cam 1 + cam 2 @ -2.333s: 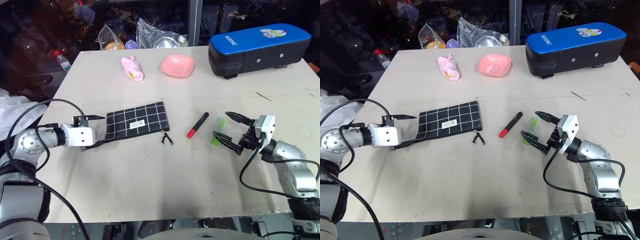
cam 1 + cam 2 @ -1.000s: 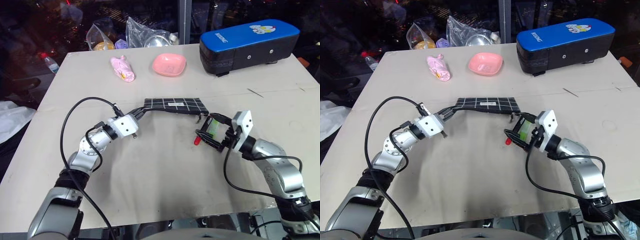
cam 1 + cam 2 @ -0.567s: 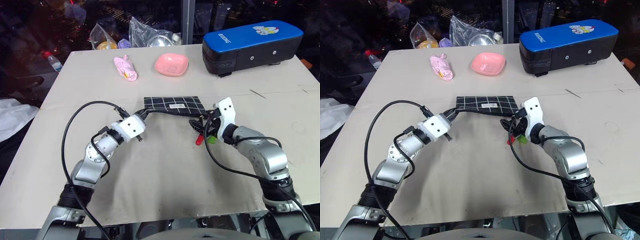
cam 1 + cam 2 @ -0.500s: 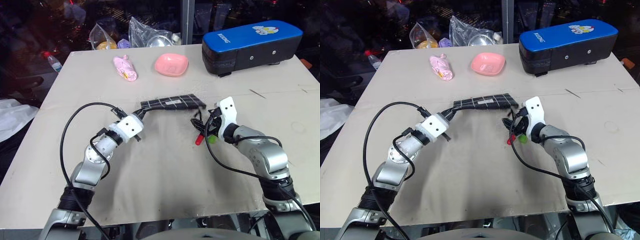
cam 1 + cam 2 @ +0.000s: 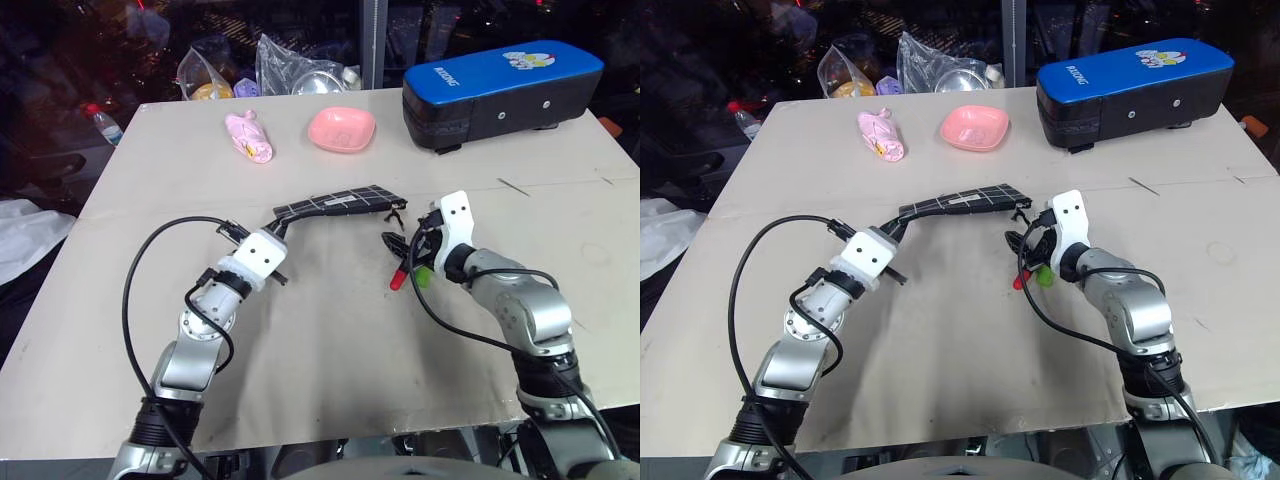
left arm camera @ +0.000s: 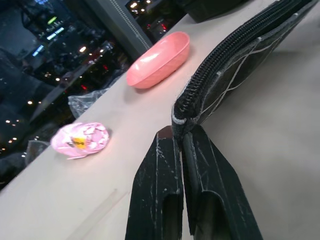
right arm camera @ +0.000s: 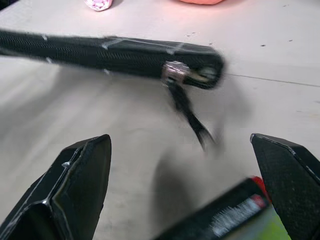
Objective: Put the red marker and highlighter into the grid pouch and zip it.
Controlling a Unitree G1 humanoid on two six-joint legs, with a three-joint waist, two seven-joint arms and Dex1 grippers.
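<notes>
The grid pouch's corner is all that my left gripper's fingers pinch, so next my right gripper steadies the zipper-pull end while my left gripper takes the zipper edge [image 5: 305, 212] deeper.
The grid pouch [image 5: 335, 200] hangs edge-up above the table's middle, and my left gripper [image 5: 272, 238] is shut on its left corner [image 6: 181, 117]. Its zipper pull [image 7: 187, 107] dangles from the pouch's right end. My right gripper [image 5: 403, 243] stands wide open just short of that end, nothing between its fingers [image 7: 80, 175]. The red marker [image 5: 397, 276] and the light-green highlighter [image 5: 424, 276] lie side by side on the table under the right gripper, partly hidden by it.
At the table's [image 5: 330, 350] far side stand a pink bowl [image 5: 342, 127], a pink wrapped packet [image 5: 250, 137], a big blue-and-black case [image 5: 500, 85] and crumpled plastic bags [image 5: 300, 72]. A bottle [image 5: 105, 125] sits past the left edge.
My left gripper has kept the pouch held up over the middle and swung its right end toward the back. My right gripper has swung forward over the marker and highlighter toward the zipper end.
</notes>
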